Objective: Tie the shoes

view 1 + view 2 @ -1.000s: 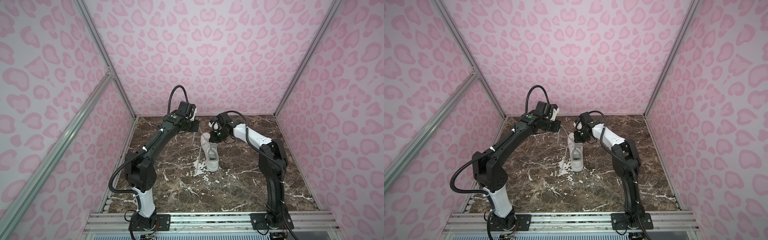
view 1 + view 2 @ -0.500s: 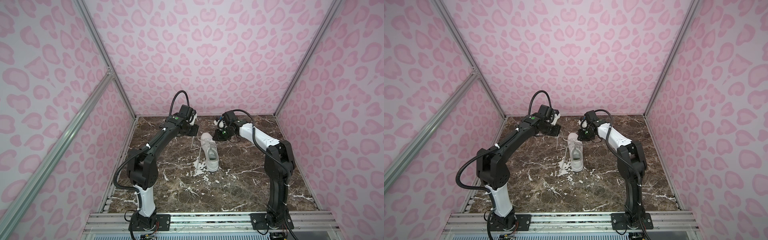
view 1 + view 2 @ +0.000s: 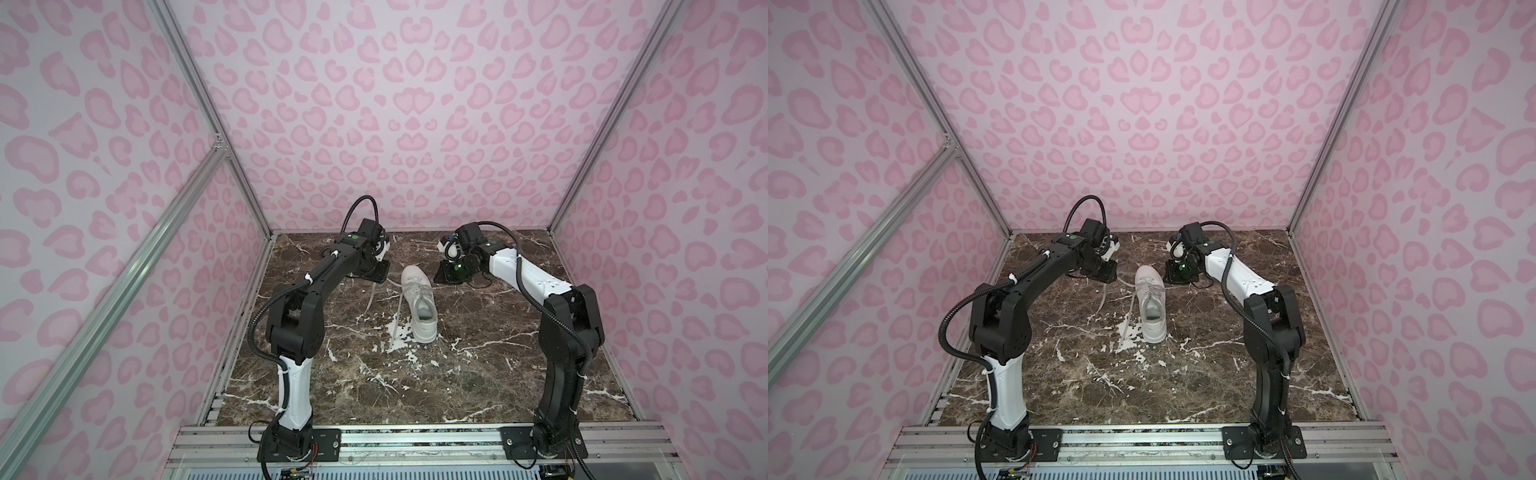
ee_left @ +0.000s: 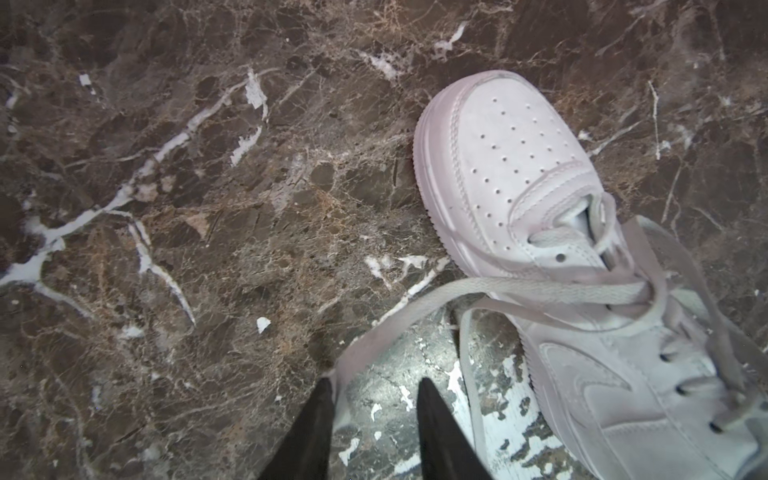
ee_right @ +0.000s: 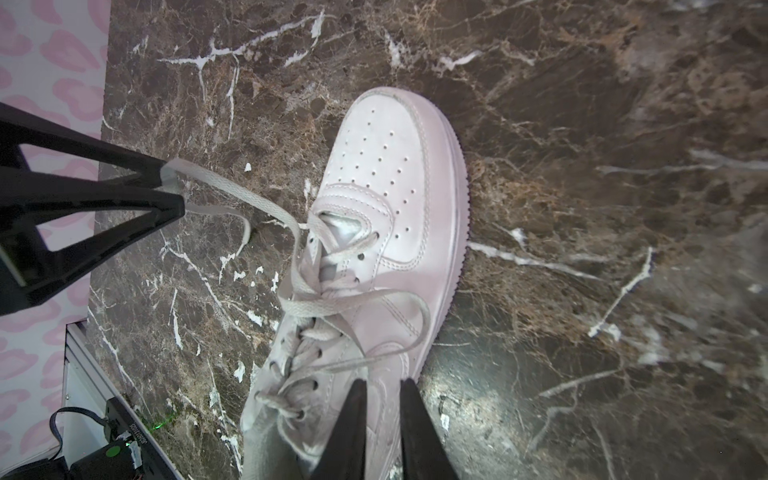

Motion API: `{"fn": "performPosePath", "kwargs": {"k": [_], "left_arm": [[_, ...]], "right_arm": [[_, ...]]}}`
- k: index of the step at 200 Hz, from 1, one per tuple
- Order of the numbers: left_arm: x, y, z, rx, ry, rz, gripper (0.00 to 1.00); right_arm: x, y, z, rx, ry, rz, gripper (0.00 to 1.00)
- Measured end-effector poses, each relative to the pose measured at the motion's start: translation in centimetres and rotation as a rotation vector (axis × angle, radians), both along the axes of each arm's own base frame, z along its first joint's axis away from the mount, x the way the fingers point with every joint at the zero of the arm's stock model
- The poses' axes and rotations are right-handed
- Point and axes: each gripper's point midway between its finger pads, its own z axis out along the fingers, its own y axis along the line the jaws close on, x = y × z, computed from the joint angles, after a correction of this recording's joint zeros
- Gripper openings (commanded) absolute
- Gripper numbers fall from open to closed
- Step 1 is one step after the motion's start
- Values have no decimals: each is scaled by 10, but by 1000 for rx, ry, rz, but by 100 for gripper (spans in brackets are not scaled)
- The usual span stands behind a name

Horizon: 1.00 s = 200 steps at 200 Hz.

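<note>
The lace rests on one fingertip of my open left gripper, so it should move back toward the shoe and grip the lace closer to its side (image 4: 448,293).
The white shoe (image 3: 419,303) (image 3: 1152,303) lies on the marble table with its toe toward the back wall. Its laces cross loosely over the tongue (image 5: 316,307). One flat lace (image 4: 415,299) (image 5: 249,199) runs from the eyelets to my left gripper (image 4: 376,382) (image 3: 379,271). That gripper is open, and the lace rests against one fingertip (image 4: 328,384). My right gripper (image 5: 383,381) (image 3: 442,274) hovers by the shoe's other side. Its fingers stand slightly apart with nothing between them, and a slack lace loop (image 5: 419,316) lies just beyond its tips.
The brown marble table (image 3: 478,374) is walled in by pink patterned panels, with the back wall close behind both grippers. Loose lace ends (image 3: 395,328) trail on the table left of the shoe. A metal rail (image 3: 415,442) runs along the front edge.
My left gripper has come down toward the table beside the toe and opened its jaws. My right gripper has shifted slightly away from the shoe and parted its fingers a little.
</note>
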Motion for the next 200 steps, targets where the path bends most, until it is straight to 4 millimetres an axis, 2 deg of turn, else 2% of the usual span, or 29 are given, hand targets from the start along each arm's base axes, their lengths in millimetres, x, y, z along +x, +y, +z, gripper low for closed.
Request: {"fn": "performPosePath", "kwargs": {"k": [31,49,70,109,144,164,200], "left_arm": [[1,6,-10,19,-9,-39,53],[8,14,-11,9,-6,-22,55],[17,14,-12,-47,5,3,56],[-4,-11,-33,-173,66,6,51],[-19,-24,-47,-187,2,-77,51],[-17,-26,-47,-175,-65,-141,51],[-1,-27,-37,-91,-184,-249,52]], "right_arm": [[0,-7,4,-3,-4,-4,19],[0,-11,6,-5,-6,-7,19],[-2,-15,6,-9,3,-11,19],[-5,-17,5,-10,14,-14,19],[-9,-20,6,-10,25,-18,19],[-11,-24,10,-10,21,-26,19],[-14,-31,13,-21,20,-41,19]]}}
